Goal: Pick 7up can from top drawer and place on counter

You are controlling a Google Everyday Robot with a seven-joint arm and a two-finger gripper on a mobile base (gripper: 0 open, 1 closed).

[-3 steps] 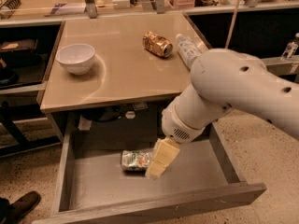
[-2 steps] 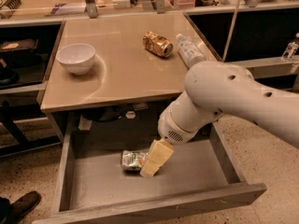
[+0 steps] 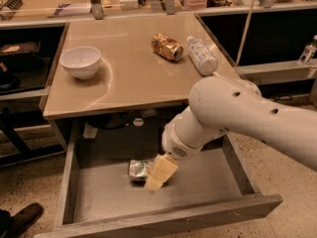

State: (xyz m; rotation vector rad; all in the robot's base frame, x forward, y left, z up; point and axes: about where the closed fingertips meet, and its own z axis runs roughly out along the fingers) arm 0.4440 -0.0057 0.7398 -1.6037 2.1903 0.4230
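Next, I bring my gripper to the open top drawer and close it around the middle of the 7up can [image 3: 147, 169] that lies in there.
The 7up can [image 3: 139, 169] lies on its side on the grey floor of the open top drawer [image 3: 198, 187], near its middle. It is silvery with green marks and partly hidden by my gripper. My gripper [image 3: 157, 175] reaches down into the drawer from the right, its cream-coloured fingers right at the can's right end. The beige counter [image 3: 129, 68] sits above and behind the drawer.
On the counter are a white bowl [image 3: 80, 61] at the left, a gold-brown can [image 3: 167, 46] lying on its side and a clear plastic bottle [image 3: 202, 55] at the right. A shoe [image 3: 22, 217] shows at the bottom left. Shelves flank the counter.
My arm has swung leftward and the gripper has moved a little left and down, closer onto the can. The can has not moved.
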